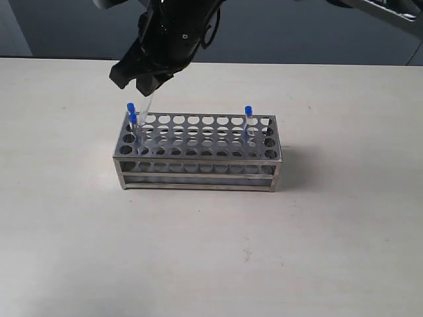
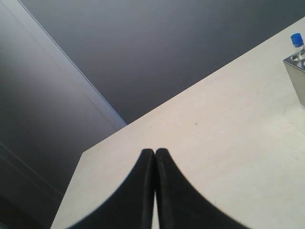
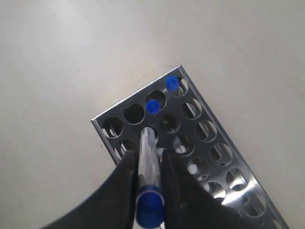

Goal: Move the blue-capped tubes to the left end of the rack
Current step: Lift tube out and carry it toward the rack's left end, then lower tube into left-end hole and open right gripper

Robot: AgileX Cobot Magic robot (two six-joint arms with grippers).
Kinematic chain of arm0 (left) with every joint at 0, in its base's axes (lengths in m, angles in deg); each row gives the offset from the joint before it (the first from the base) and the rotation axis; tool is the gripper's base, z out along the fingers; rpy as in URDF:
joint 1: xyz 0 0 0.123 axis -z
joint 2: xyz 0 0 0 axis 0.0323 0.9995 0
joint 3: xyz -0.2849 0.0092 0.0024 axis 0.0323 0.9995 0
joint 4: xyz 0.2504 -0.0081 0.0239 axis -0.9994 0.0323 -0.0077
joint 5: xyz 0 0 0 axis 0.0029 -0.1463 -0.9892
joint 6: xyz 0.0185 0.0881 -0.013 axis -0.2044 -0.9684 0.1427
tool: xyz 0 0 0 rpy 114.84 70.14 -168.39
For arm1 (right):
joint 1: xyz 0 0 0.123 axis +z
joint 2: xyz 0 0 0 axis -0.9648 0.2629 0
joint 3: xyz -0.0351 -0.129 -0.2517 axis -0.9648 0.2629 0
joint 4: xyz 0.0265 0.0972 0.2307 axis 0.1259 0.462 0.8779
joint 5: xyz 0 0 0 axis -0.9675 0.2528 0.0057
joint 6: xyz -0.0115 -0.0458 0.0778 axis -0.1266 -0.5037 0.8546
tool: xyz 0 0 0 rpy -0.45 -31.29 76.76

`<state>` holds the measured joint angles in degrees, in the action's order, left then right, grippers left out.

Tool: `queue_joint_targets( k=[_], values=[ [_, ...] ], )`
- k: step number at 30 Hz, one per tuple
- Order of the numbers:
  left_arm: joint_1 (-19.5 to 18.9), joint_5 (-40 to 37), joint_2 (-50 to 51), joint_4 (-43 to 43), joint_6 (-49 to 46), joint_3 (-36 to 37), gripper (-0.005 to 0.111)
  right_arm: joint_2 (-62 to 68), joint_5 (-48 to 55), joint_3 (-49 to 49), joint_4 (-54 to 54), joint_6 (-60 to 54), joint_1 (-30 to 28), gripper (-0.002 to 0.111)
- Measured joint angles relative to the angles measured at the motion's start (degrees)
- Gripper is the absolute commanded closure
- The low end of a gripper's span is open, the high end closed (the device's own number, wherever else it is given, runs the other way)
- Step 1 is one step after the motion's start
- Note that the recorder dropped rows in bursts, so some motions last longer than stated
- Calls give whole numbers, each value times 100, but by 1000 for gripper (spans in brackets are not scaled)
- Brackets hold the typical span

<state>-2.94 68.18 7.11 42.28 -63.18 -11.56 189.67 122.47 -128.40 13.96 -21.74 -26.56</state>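
My right gripper is going to release the blue-capped tube in the rack's end hole (image 1: 128, 139) (image 3: 134, 114) just in front of the seated tubes.
The steel rack (image 1: 198, 160) stands mid-table. Two blue-capped tubes (image 1: 131, 107) (image 1: 133, 120) sit in holes at its left end, and a third (image 1: 248, 111) stands near its right end. My right gripper (image 1: 147, 82) reaches across above the left end, shut on a fourth tube (image 1: 149, 103) that hangs tilted. In the right wrist view the gripper (image 3: 148, 160) clamps this tube (image 3: 147, 138), whose lower tip is over a hole beside the two seated caps (image 3: 152, 106) (image 3: 172, 83) in the rack (image 3: 99, 123). My left gripper (image 2: 155, 151) is shut and empty, away from the rack (image 2: 298, 71).
Pale tabletop (image 1: 211, 251) surrounds the rack on all sides. A dark wall (image 1: 297, 33) runs behind the table's far edge. The right arm's black body (image 1: 178, 26) hangs above the rack's left end.
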Motion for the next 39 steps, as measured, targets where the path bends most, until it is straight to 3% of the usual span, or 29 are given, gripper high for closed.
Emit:
queue_joint_targets(
  k=[14, 39],
  values=[
    [0, 0, 0, 0, 0, 0, 106, 666, 223, -487, 443, -274, 0, 108],
    [0, 0, 0, 0, 0, 0, 106, 1195, -452, -500, 1013, -623, 57, 108]
  ],
)
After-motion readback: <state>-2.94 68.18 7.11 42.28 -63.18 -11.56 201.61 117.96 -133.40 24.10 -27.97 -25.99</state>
